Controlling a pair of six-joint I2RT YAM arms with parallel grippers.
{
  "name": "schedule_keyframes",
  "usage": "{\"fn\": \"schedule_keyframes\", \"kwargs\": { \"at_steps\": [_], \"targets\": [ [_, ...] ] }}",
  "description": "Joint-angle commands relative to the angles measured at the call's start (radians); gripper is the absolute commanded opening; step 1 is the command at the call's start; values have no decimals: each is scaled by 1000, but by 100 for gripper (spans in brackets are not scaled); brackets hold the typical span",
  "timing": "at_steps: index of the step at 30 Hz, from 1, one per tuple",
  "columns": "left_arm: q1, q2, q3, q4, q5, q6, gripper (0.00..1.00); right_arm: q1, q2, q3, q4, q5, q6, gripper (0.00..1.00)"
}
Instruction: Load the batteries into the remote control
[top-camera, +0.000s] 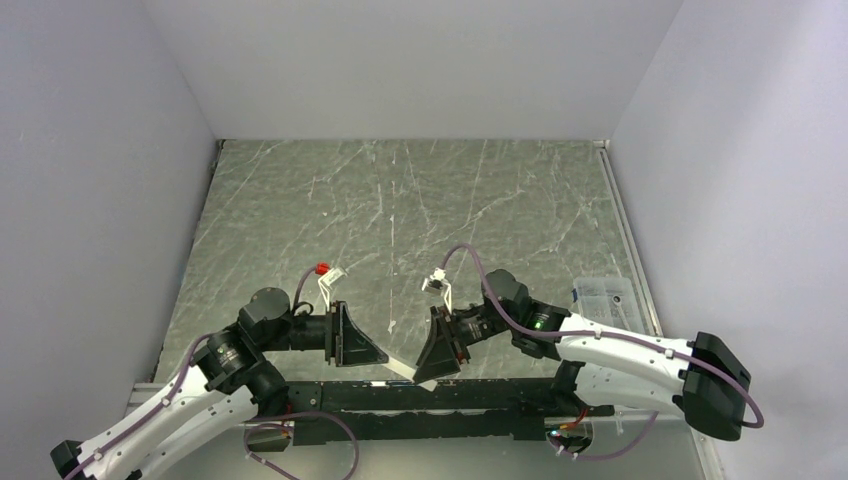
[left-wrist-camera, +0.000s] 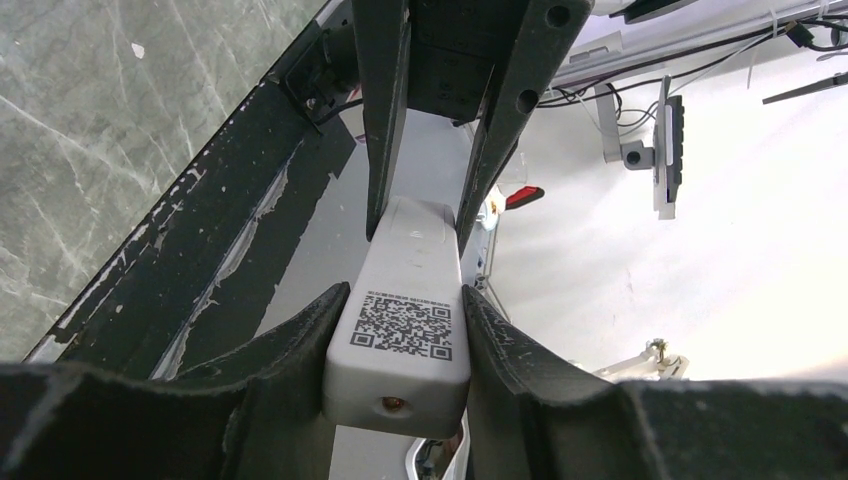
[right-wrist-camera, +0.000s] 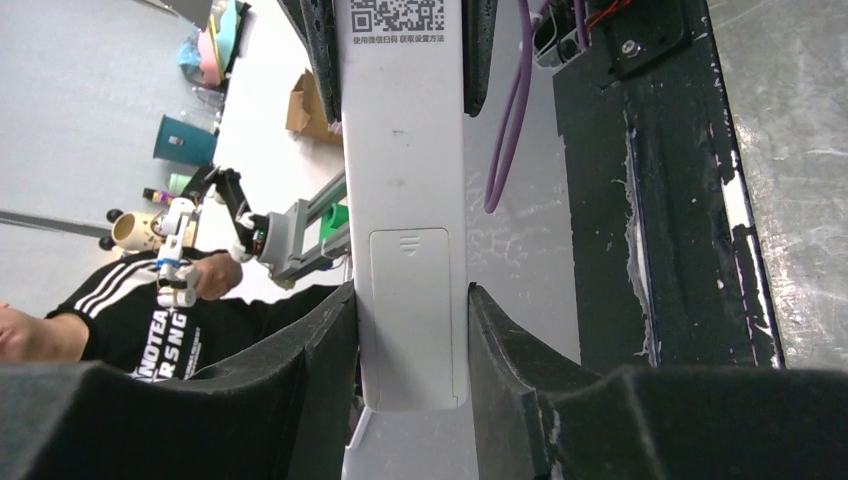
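The robot's right gripper holds the remote control's narrow sides at the closed battery cover, so it should open, turn and grip that end of the remote control (right-wrist-camera: 413, 388) by its flat sides.
The white remote control (top-camera: 403, 368) is held in the air between both grippers, just above the black rail at the table's near edge. My left gripper (top-camera: 374, 357) is shut on the end with the QR code (left-wrist-camera: 403, 323). My right gripper (top-camera: 427, 371) is shut on the other end, where the battery cover (right-wrist-camera: 412, 300) sits closed on the remote (right-wrist-camera: 405, 150). In each wrist view the other gripper's fingers (left-wrist-camera: 385, 110) (right-wrist-camera: 322, 40) clamp the far end. The batteries are out of view.
A clear plastic box (top-camera: 606, 299) lies at the table's right edge. The black rail (top-camera: 430, 395) runs along the near edge between the arm bases. White walls close the left, back and right sides. A person (right-wrist-camera: 120, 320) stands on the table's near side.
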Motion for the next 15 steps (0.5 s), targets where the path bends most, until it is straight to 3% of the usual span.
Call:
{"fn": "schedule_keyframes", "kwargs": {
  "at_steps": [1,2,4,7,10,15],
  "targets": [
    [-2,-7,18,11,17,27,7,-12,10,4,45,2,20,0],
    [-2,-6,21,1,11,28,0,-12,11,7,35,5,14,0],
    [-1,-5,28,-12,-2,32,0,-13,6,22,-2,14,-10,3],
    [-2,-4,30,-20,-23,29,0,-12,-11,60,-118,60,-70,18],
    [-2,4,34,-45,-53,27,0,-12,-30,92,-209,102,-123,41],
    [-2,11,50,-87,-106,15,0,-12,-65,126,-308,175,-195,56]
  ]
}}
